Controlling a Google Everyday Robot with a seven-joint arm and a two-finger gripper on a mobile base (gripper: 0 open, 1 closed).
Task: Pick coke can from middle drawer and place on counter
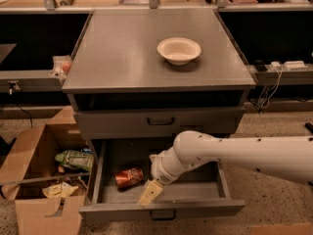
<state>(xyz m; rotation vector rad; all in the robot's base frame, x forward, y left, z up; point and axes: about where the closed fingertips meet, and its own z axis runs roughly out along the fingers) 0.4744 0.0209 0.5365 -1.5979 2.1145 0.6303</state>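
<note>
My gripper will grip the coke can's end (139, 176) that lies farther from the cardboard box next.
The coke can (129, 177) lies on its side on the floor of the open middle drawer (215, 192), toward its left side. My gripper (149, 193) reaches down into the drawer from the right on a white arm, just right of the can and slightly nearer the drawer front, not touching it. Its cream fingertips (151, 191) point down at the drawer floor. The counter (122, 53) is the grey top of the cabinet above.
A white bowl (179, 50) sits on the counter at right of centre. The upper drawer (160, 121) is closed. An open cardboard box (34, 180) with a green snack bag (74, 159) stands on the floor at left. A tan bench runs behind the cabinet.
</note>
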